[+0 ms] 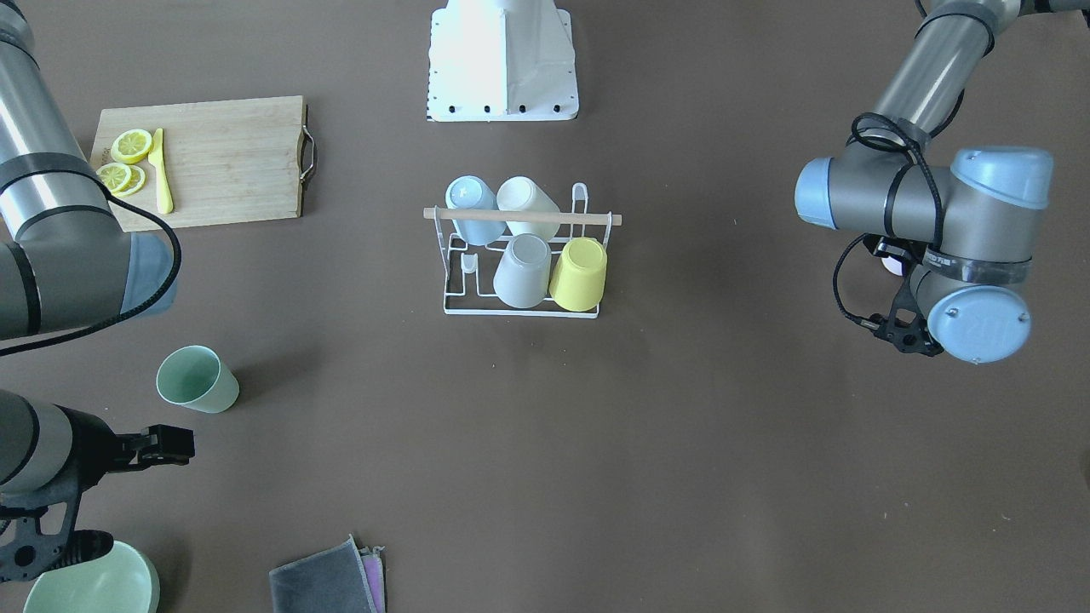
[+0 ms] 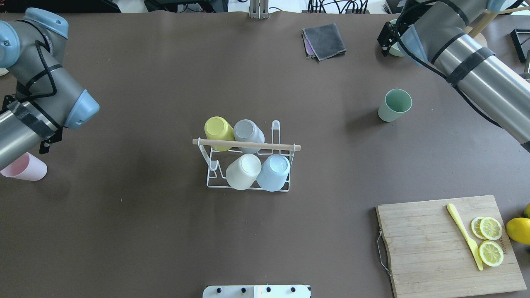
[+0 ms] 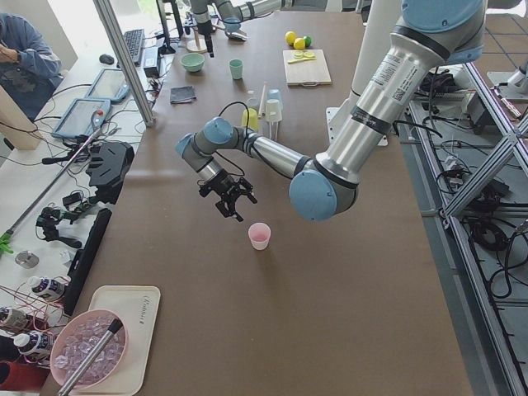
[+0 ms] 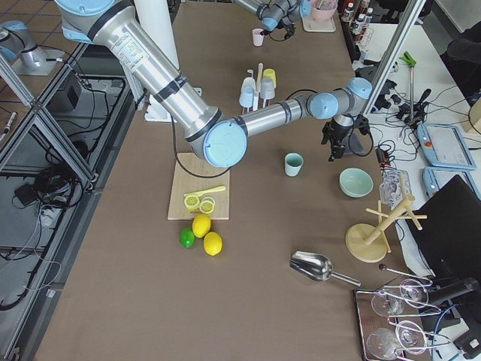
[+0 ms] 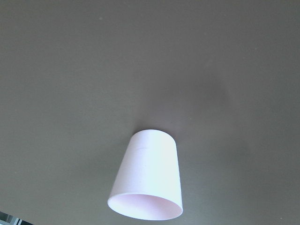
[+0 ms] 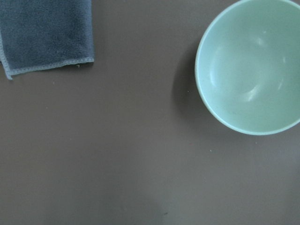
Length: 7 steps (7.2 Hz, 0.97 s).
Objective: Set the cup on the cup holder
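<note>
The pink cup's upper side [image 1: 892, 266] [image 5: 146, 180], just below its rim, is the next spot my left gripper needs to go to and close on.
The cup holder [image 1: 521, 312] [image 2: 215, 184], a white wire rack with a wooden rod on top, stands mid-table with several cups upside down on its prongs. A green cup [image 1: 197, 380] [image 2: 394, 105] stands upright near my right gripper [image 1: 174, 446], which hovers open and empty between that cup and a green bowl. A pink cup [image 2: 25, 167] [image 5: 147, 183] stands upright on the robot's left side. My left gripper [image 3: 233, 200] hovers just beside it, open.
A wooden cutting board [image 1: 230, 162] [image 2: 430, 248] holds lemon slices and a yellow knife. A green bowl [image 1: 94, 583] [image 6: 248, 65] and a folded grey cloth [image 1: 328, 583] [image 6: 47, 33] lie near my right gripper. The robot's base [image 1: 502, 60] is behind the rack.
</note>
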Available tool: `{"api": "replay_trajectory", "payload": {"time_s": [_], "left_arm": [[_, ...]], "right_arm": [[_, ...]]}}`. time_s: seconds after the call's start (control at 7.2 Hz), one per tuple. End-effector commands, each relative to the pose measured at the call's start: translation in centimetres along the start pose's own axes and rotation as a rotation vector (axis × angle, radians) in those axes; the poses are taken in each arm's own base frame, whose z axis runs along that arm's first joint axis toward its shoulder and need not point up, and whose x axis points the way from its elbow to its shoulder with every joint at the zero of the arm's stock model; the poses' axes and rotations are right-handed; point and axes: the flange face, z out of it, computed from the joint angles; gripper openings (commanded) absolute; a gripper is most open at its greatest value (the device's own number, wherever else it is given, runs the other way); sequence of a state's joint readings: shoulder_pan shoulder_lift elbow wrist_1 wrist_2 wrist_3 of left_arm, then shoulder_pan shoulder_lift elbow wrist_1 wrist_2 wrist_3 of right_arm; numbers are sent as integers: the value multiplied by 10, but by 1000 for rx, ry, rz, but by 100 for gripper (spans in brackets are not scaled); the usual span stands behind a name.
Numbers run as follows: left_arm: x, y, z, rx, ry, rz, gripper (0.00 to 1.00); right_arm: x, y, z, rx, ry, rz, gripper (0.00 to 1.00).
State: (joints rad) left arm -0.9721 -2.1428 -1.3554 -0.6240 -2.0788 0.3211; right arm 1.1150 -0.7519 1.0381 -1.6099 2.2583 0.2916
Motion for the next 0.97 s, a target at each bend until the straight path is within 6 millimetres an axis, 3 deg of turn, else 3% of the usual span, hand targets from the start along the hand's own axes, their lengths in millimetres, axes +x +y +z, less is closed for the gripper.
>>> {"api": "replay_trajectory", "payload": {"time_s": [0.0,0.14,0.42,0.56,0.69,0.83], "left_arm": [[16,-18,5,-119,-147,23,99],[25,-23,11,-140,-190,42,99],[25,-36,20,-130,-234,67,99],[45,-55,36,-113,-301,129,99],[55,-61,44,-122,-337,151,99],[54,-62,47,-128,-333,148,99]], "right_arm": [[1,-11,25,-73,-35,-1,100],[-10,-7,38,-115,-76,14,100],[-24,5,62,-204,-92,46,100],[-39,13,77,-243,-75,37,100],[-36,16,85,-255,-69,32,100],[-40,18,92,-270,-69,1,100]]}}
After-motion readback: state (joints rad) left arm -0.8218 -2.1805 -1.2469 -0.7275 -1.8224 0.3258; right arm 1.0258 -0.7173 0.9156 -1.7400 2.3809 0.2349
